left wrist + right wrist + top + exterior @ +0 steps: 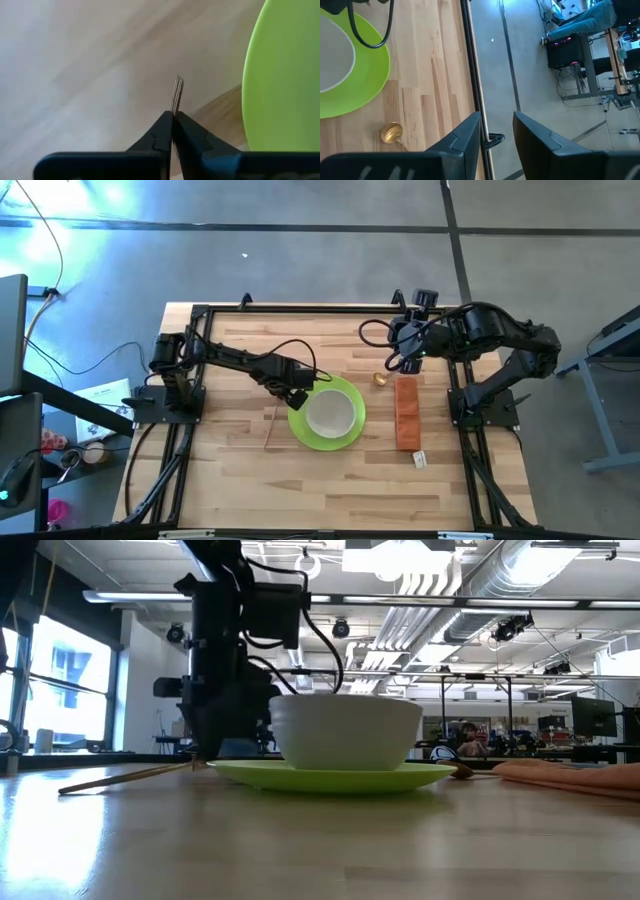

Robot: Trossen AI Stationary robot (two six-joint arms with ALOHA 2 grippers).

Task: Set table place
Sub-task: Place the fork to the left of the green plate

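I can see that the fork's handle slants away from the lime-green plate, so I need to open my left gripper, take the fork again near its tines (178, 92) and turn it straight before I let it go.
The lime-green plate (345, 438) lies mid-table with the white bowl (333, 412) standing on it; both also show in the low view, the plate (335, 775) and the bowl (345, 730). The thin gold fork (272, 428) lies just left of the plate. My left gripper (291, 397) is shut on the fork's far end beside the plate's left rim (280, 75). The gold spoon (380, 379) lies on the table right of the plate. My right gripper (497, 130) is open and empty over the table's far edge, beyond the spoon (391, 132). My left gripper pinches the fork just behind its tines (177, 95) between the two fingertips (162, 127); the tines stick out past them. The fingers come from above, pointing down. The fork's handle (120, 778) slants away toward the near edge, its free end (65, 789) on the table.
An orange-brown strip (406, 412) lies right of the plate, with a small white tag (420, 460) at its near end. The black rail frame (472, 75) runs along the table's edges. Bare wood (330, 490) lies near the front edge.
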